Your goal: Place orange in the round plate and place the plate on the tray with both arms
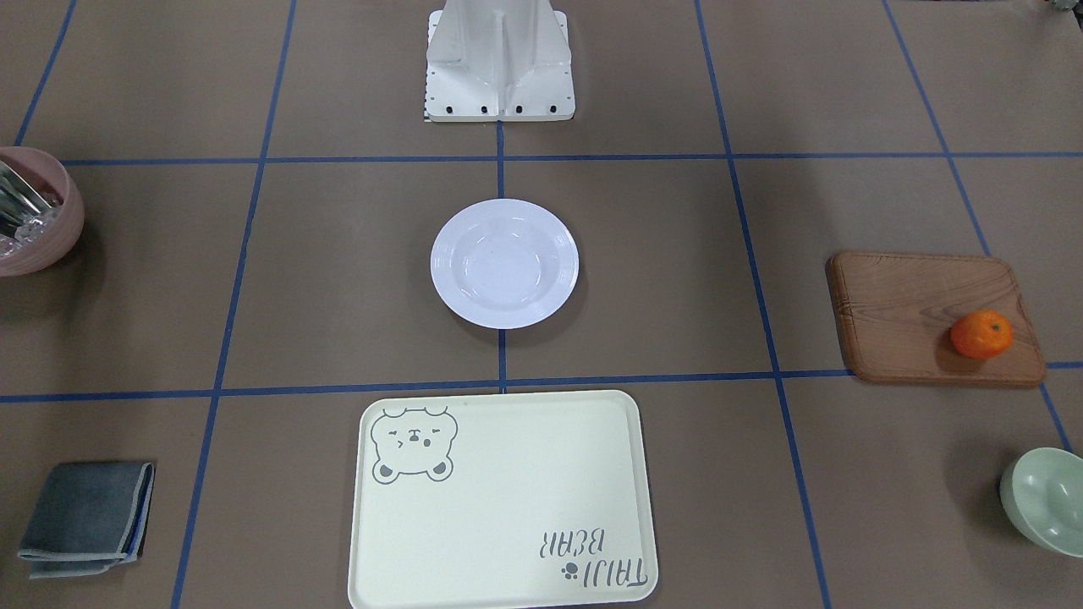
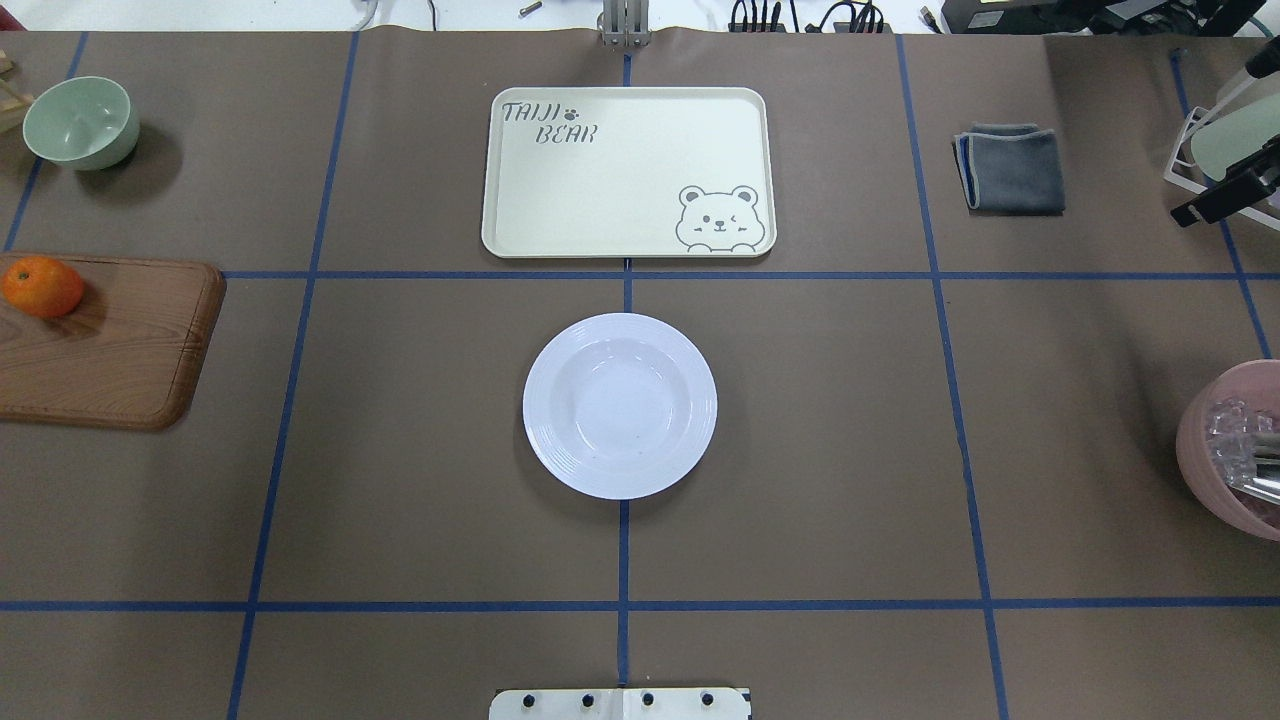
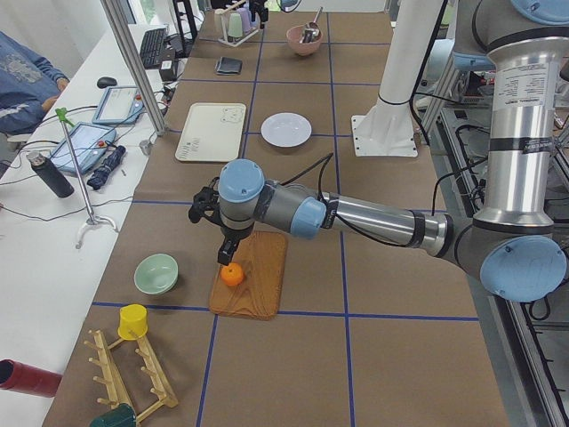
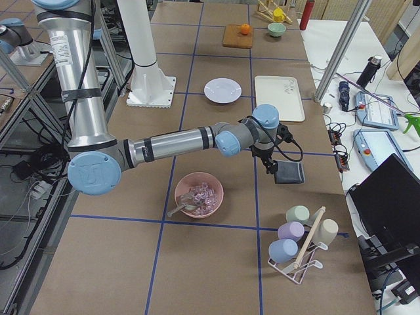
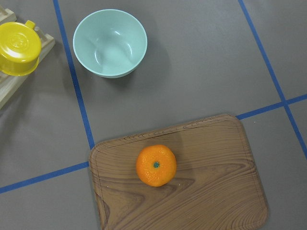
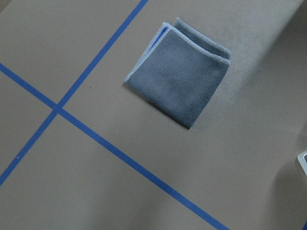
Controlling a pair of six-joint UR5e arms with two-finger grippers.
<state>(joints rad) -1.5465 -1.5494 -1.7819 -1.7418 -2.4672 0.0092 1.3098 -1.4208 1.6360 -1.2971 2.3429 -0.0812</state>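
Observation:
The robot's left gripper will next close around the sides of the orange (image 1: 981, 333) (image 5: 156, 166) that lies on the brown wooden board.
The orange (image 1: 981, 334) (image 5: 156, 165) lies on a brown wooden board (image 1: 914, 313) at the table's left end. In the exterior left view my left gripper (image 3: 222, 258) hangs just above the orange (image 3: 232, 275); it is wide open. The white round plate (image 2: 619, 405) sits empty at the table's centre. Beyond it lies the cream bear tray (image 2: 630, 170), also empty. My right gripper (image 4: 269, 167) hovers over a folded grey cloth (image 4: 289, 174) at the far right; it is wide open. No fingers show in either wrist view.
A pale green bowl (image 2: 80, 122) stands beyond the board, near a yellow cup (image 5: 19, 48) on a wooden rack. A pink bowl (image 2: 1230, 450) with clear pieces and a utensil sits at the right edge. A cup rack (image 4: 298, 239) stands at the right end.

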